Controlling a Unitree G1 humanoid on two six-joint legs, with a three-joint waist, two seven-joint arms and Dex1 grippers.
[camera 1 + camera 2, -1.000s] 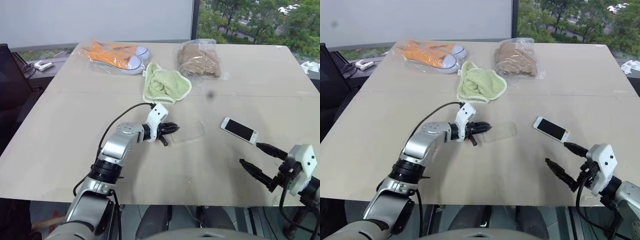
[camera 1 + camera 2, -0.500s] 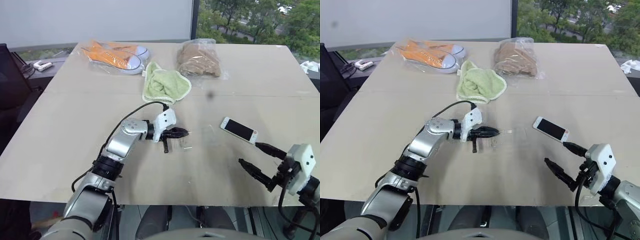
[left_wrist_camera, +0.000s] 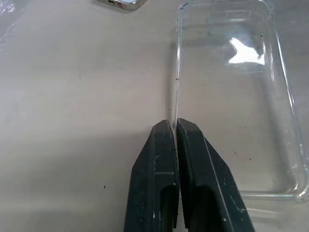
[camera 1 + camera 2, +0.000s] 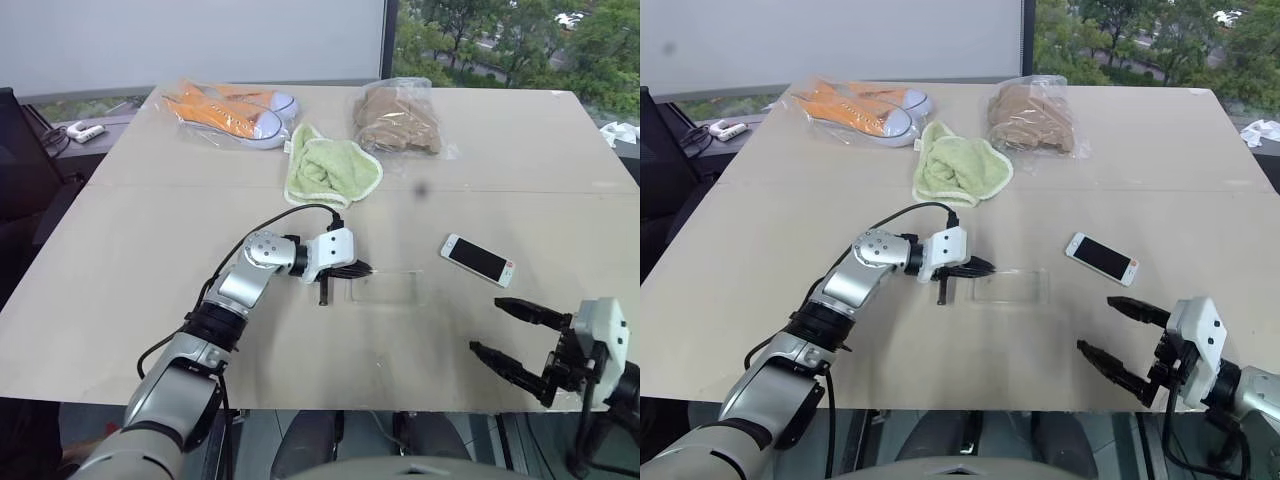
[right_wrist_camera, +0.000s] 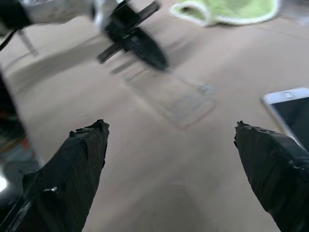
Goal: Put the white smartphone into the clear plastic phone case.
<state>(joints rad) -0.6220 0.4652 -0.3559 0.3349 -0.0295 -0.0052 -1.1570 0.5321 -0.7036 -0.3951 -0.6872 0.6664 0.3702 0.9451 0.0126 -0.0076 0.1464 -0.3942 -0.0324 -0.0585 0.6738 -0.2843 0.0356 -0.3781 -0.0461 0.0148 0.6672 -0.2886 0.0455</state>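
Observation:
I move my right gripper to the white smartphone next and close it on its end with the orange-red mark [image 4: 505, 272].
The clear plastic phone case [image 4: 385, 288] lies flat on the table near the middle, open side up. My left gripper [image 4: 362, 268] is shut on the case's left side wall; in the left wrist view both fingers [image 3: 154, 159] pinch that thin wall of the case [image 3: 231, 96]. The white smartphone [image 4: 478, 259] lies screen up to the right of the case, apart from it, with an orange-red mark at its right end. My right gripper [image 4: 485, 325] hovers open over the table's near right edge, in front of the phone, with nothing between its fingers [image 5: 82, 159].
At the back of the table lie bagged orange shoes [image 4: 232, 110], a green towel [image 4: 330, 165] and a bagged brown item [image 4: 400, 120]. A small white device [image 4: 85, 130] sits on the ledge beyond the table's left corner. Bare tabletop [image 4: 150, 250] lies to the left.
My left wrist has rolled with the case pinched; the case, tipped up half a second ago, now lies flat. The right gripper has drawn back toward the near edge, still open.

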